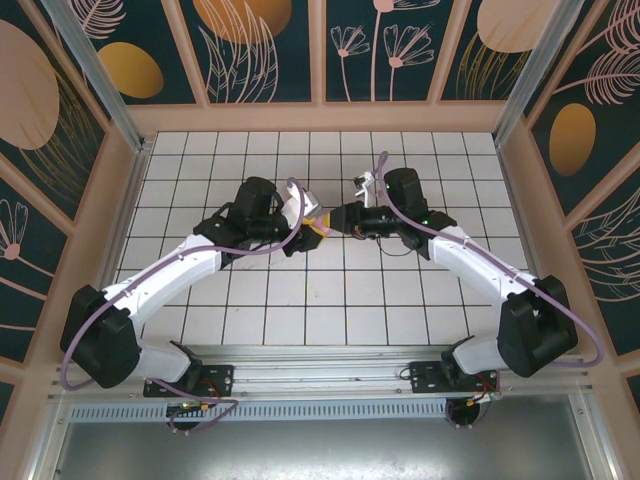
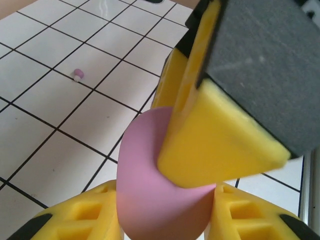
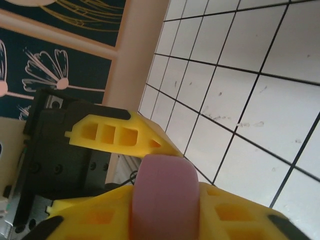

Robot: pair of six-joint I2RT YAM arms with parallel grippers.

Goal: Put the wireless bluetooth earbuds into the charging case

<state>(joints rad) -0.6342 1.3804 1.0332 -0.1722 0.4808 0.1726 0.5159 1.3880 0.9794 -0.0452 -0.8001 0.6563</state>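
Note:
My grippers meet crooked on the charging case, so my left gripper will open and retake the case (image 3: 166, 167) after my right gripper turns it square.
A pink, pebble-like charging case (image 2: 145, 165) hangs above the tiled floor at mid-table, where the two arms meet (image 1: 326, 220). My left gripper (image 2: 165, 212) is shut on it, the case wedged between its two yellow fingers. My right gripper (image 3: 165, 202) grips the same case (image 3: 162, 195) from the opposite side, both fingers touching it. One yellow finger of the right gripper (image 2: 215, 135) lies across the case in the left wrist view. One small lilac earbud (image 2: 78, 75) with a pale tip lies alone on a tile.
White tiles with dark grout cover the floor (image 1: 400, 300). Wooden walls with dark floral panels (image 1: 260, 50) close it in at the back and on both sides. Both arm bases are bolted to a rail (image 1: 320, 375) at the near edge.

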